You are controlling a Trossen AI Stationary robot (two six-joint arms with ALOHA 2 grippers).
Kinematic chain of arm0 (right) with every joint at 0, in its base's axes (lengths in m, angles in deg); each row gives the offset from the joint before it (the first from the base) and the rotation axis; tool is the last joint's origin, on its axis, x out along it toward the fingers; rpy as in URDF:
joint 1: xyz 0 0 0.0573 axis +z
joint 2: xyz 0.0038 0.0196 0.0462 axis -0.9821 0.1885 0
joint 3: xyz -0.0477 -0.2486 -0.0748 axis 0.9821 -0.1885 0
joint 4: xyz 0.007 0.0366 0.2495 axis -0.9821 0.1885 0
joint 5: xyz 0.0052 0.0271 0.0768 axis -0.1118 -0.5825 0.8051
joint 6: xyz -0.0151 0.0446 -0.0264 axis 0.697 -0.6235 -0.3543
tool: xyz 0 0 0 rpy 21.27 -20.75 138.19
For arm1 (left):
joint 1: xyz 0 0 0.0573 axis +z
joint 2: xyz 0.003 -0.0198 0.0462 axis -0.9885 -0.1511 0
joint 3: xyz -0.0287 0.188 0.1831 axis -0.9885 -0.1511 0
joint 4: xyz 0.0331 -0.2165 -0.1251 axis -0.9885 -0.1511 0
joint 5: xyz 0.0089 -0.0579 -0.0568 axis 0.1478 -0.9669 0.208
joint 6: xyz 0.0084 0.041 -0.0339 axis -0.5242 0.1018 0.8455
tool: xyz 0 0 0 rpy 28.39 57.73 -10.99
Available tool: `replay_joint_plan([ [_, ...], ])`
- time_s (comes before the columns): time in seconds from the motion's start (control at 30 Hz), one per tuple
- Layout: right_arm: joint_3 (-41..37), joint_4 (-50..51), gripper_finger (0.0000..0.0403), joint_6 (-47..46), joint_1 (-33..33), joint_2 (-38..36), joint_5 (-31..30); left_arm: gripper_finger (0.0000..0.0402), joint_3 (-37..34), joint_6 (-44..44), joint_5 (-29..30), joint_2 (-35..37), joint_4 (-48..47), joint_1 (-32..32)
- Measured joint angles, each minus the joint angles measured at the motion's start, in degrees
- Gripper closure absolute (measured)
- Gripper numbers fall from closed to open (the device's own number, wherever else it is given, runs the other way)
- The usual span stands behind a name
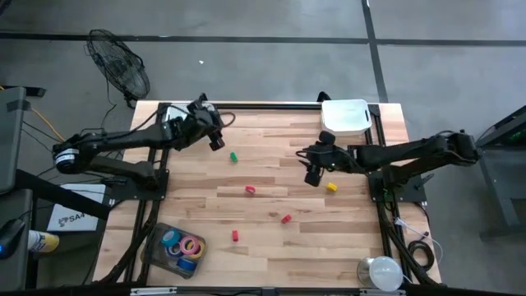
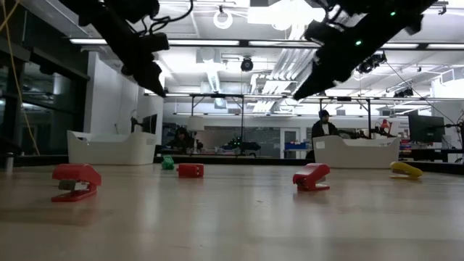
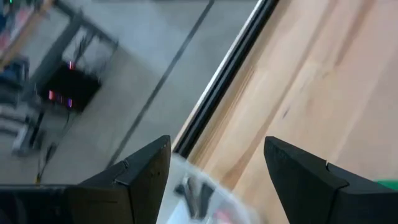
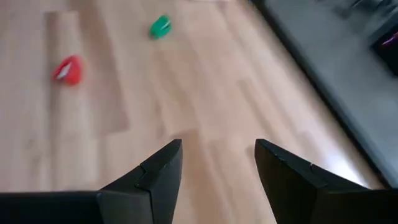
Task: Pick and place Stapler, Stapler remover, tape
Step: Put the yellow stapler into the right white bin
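Note:
My right gripper needs to grip the middle of the yellow piece point(image 1: 331, 187) on the wooden table, in front of the white bin.
Small stapler-like pieces lie flat and scattered on the wooden table point(image 1: 271, 247): a green one point(image 1: 233, 156), three red ones point(image 1: 250, 190) point(image 1: 286, 219) point(image 1: 235, 236) and a yellow one point(image 1: 331, 187). Several rolls of tape point(image 1: 182, 245) lie in a clear tub point(image 1: 156, 247) at the near left. My left gripper point(image 1: 215, 140) hangs open above the far left of the table. My right gripper point(image 1: 314, 174) hangs open just left of the yellow piece, high above the table point(image 2: 304, 90). Neither holds anything.
A white bin point(image 1: 345, 115) stands at the far right corner. A black rail point(image 3: 230, 68) runs along the table's far edge. A clear round object point(image 1: 380, 271) sits at the near right corner. Bare wood lies between the scattered pieces.

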Motion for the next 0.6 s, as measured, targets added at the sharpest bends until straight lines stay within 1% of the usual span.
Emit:
replay_joint_plan([
  [0.1, 0.0, 7.66, 0.0208, -3.47, 0.01, -3.78, 4.19, 0.0147, -1.83, -2.1, -0.04, 0.3, 4.64, -2.85],
  [0.2, 0.0, 15.68, 0.0208, -6.79, 0.01, -7.28, 6.68, 0.0147, -2.77, -4.04, -0.14, 0.21, 7.07, -4.76],
  [0.33, 0.0, 24.71, 0.0208, -12.84, 0.01, -11.1, 9.87, 0.0147, -2.75, -6.6, -1.37, 0.23, 8.91, -4.97],
  [0.47, 0.0, 30.37, 0.0208, -17.66, 0.01, -12.19, 13.42, 0.0147, -2.75, -7.73, -1.73, 0.23, 9.05, -4.91],
  [0.6, 0.0, 34.73, 0.0208, -20.93, 0.01, -10.93, 17.32, 0.0147, -2.75, -8.3, -1.77, -0.01, 8.48, -4.91],
])
